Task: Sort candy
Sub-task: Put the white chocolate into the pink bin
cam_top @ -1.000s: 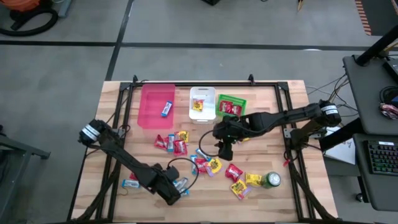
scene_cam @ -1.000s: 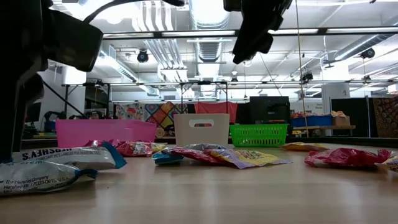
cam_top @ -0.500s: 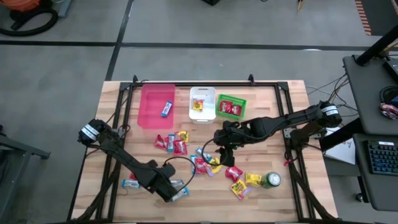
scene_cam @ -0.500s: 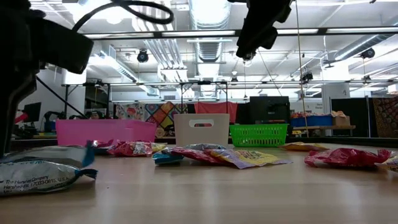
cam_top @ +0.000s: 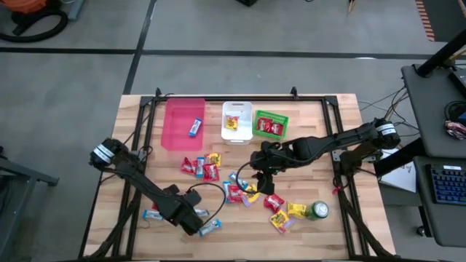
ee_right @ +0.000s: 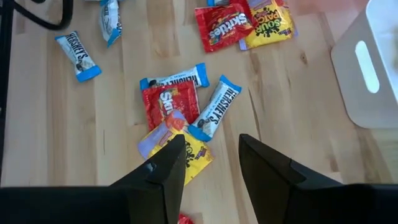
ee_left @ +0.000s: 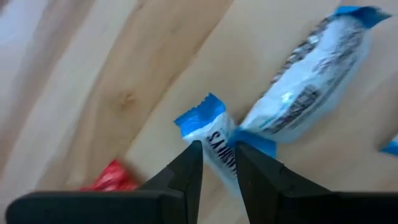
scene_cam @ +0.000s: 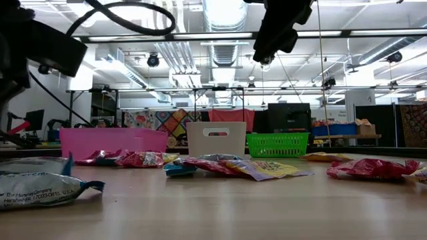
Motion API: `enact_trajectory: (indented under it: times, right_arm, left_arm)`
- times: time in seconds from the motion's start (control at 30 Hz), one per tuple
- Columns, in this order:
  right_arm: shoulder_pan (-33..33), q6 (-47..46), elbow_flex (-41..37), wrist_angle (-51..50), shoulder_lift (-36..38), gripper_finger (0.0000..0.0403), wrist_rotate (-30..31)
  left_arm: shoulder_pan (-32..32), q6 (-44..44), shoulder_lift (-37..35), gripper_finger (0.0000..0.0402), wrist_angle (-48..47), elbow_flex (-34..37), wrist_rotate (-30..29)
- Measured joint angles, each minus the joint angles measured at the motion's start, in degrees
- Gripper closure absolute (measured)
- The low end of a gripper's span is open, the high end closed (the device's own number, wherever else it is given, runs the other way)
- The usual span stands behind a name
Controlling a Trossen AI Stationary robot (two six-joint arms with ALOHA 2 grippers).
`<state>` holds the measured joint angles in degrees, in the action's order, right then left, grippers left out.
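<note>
The second bar's blue end is close to my left gripper's finger, so I need to close the still open fingers on only the first bar (ee_left: 215, 134), then lift it and carry it to the pink bin.
Candy lies spread over the wooden table (cam_top: 328, 116): red and yellow packets and blue-and-silver bars in a pile (cam_top: 244, 191). Another cluster (cam_top: 204, 166) sits nearer the bins. My left gripper (cam_top: 191, 220) is low at the near left, open over one blue-and-silver bar (ee_left: 208, 127). A second bar (ee_left: 311, 68) lies flat just beside it, and a third (cam_top: 153, 215) lies to its left. My right gripper (ee_right: 211, 168) hovers open above the middle pile (ee_right: 180, 106) with nothing between its fingers. My left gripper has its two fingers apart over the bar, not yet pinching it. The fingers come from above, slanting down. The bar's blue crimped end (ee_left: 198, 118) sticks out past the fingertips. The bar is not clear of the table.
A pink bin (cam_top: 183, 124), a white bin (cam_top: 237, 120) and a green basket (cam_top: 271, 124) stand in a row at the far edge, each with some candy inside. A green can (cam_top: 317, 211) stands near right among more packets (cam_top: 284, 215).
My left gripper has not yet shut on the blue-and-silver bar; its fingers are still open over it, close to the bar beside it. My right gripper has shifted slightly toward the near edge, over the middle pile, and stays open.
</note>
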<state>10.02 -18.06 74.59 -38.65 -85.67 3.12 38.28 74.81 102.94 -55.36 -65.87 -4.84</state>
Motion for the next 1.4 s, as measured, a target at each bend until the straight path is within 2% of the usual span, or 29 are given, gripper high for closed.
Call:
enact_trajectory:
  times: [0.2,0.33,0.53,0.77,1.17,1.4]
  right_arm:
    - [0.0,0.0,0.0,0.0,0.0,0.0264,1.3]
    - [0.0,0.0,0.0,0.1,0.0,0.0266,1.5]
    - [0.0,0.0,0.0,0.6,0.0,0.0266,1.5]
    - [0.0,-0.7,0.0,0.8,0.0,0.0266,1.5]
    - [0.2,-1.0,0.0,0.8,0.0,0.0266,1.5]
    - [0.2,-0.9,0.0,0.9,0.0,0.0266,1.5]
  left_arm:
    - [1.8,1.5,-3.7,0.0322,0.8,0.0,-0.1]
    - [4.5,5.5,-4.9,0.0306,4.0,0.0,0.0]
    - [5.6,13.9,-3.4,0.0260,6.0,0.0,-0.1]
    - [5.6,14.3,-0.1,0.0241,6.1,0.0,-0.5]
    - [5.6,13.4,2.0,0.0279,6.3,0.7,-0.7]
    - [5.6,12.7,2.3,0.0342,6.1,0.7,-0.9]
